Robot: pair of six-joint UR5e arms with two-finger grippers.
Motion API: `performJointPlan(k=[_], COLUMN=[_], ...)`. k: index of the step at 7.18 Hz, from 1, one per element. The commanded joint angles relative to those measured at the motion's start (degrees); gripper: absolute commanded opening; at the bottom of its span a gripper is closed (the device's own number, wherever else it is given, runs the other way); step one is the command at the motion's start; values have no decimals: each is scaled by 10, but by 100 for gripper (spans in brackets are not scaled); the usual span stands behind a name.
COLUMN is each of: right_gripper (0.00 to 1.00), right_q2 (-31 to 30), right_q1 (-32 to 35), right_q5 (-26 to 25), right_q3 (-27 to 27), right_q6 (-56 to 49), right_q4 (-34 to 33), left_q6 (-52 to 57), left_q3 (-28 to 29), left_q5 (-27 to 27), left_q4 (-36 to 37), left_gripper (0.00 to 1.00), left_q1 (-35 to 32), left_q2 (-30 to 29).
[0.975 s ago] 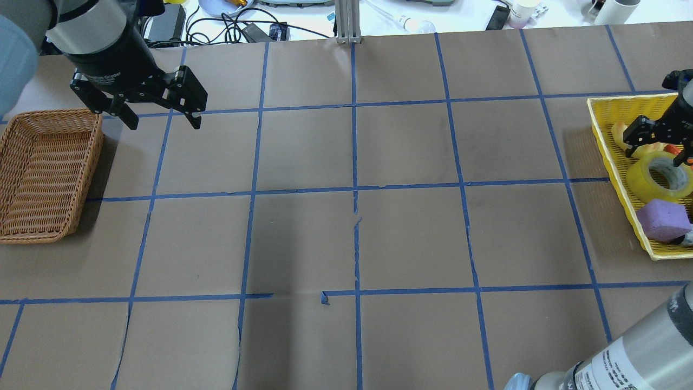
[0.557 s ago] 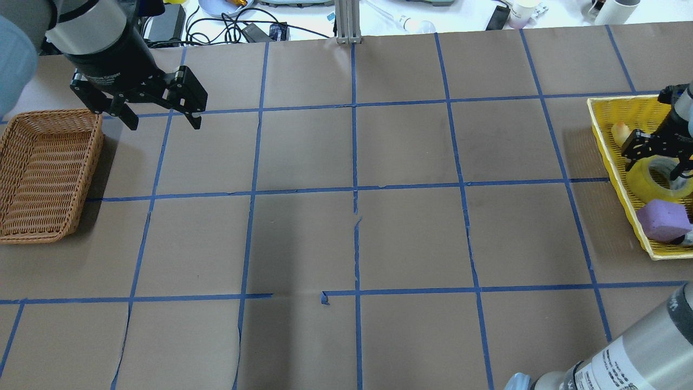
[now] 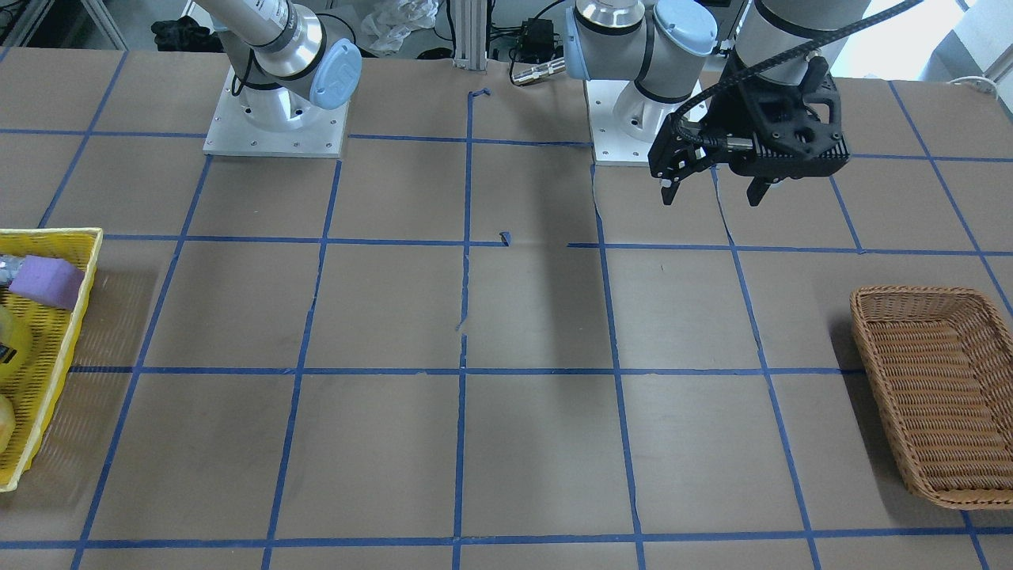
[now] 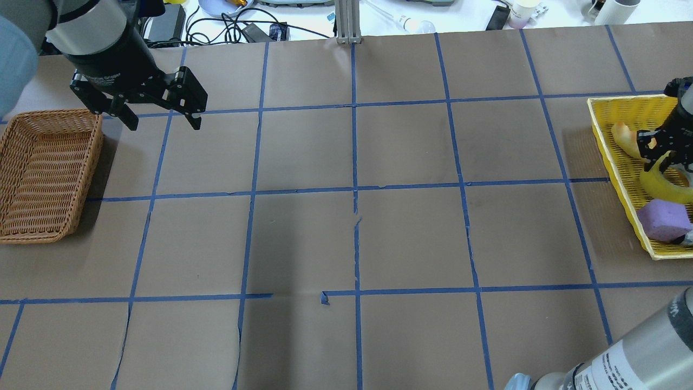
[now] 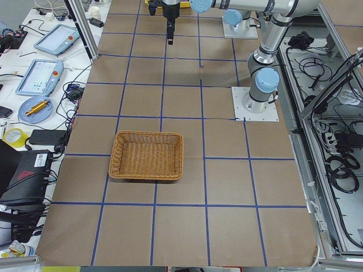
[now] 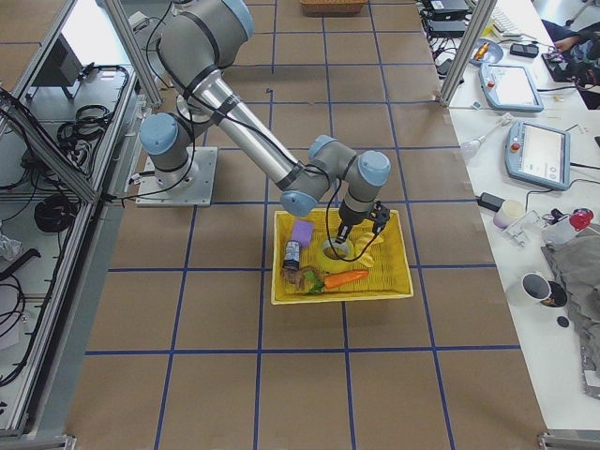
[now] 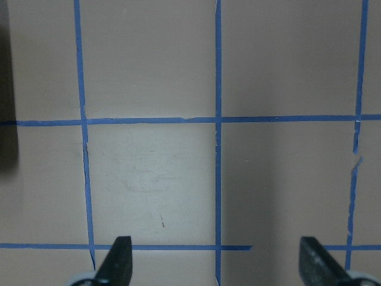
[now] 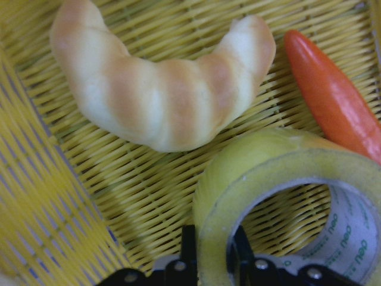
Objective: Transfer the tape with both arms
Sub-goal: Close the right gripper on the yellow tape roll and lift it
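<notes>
Next, I set the yellow tape roll down with my right gripper on the middle blue line (image 3: 457, 410) that runs between the baskets, beside a crossing.
The yellow tape roll (image 4: 656, 181) lies in the yellow basket (image 4: 612, 157) at the far right. In the right wrist view the tape (image 8: 256, 173) fills the lower right. My right gripper (image 8: 213, 262) is down in the basket, one finger outside the ring and one inside, shut on the roll's wall. It also shows in the overhead view (image 4: 668, 161) and the right side view (image 6: 349, 242). My left gripper (image 4: 162, 122) hangs open and empty above the table at the far left, beside the wicker basket (image 4: 48, 173); its fingers (image 7: 119, 262) frame bare table.
The yellow basket also holds a croissant (image 8: 161, 101), a carrot (image 8: 330, 98) and a purple sponge (image 4: 663, 219) close around the tape. Blue tape lines grid the brown table. Cables and devices lie beyond the far edge.
My right gripper has come down over the tape and its fingers have closed on the roll's wall; the roll has tipped slightly. The left arm has not moved.
</notes>
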Motion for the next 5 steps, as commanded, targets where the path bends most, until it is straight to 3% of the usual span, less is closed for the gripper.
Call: performJointPlan(k=[1, 3, 5], right_gripper=[0, 0, 0], right_q2=[-64, -137, -124], right_q1=[16, 109, 241], right_q5=[43, 36, 41], right_q3=[-11, -15, -42], right_q6=[-22, -17, 106], right_q4=[35, 109, 125], left_q6=[1, 1, 3], left_q3=[0, 0, 1], left_q5=[1, 1, 1], left_q4=[0, 0, 1], left_gripper=[100, 100, 100], left_q1=[0, 1, 1], left_q2=[0, 0, -1])
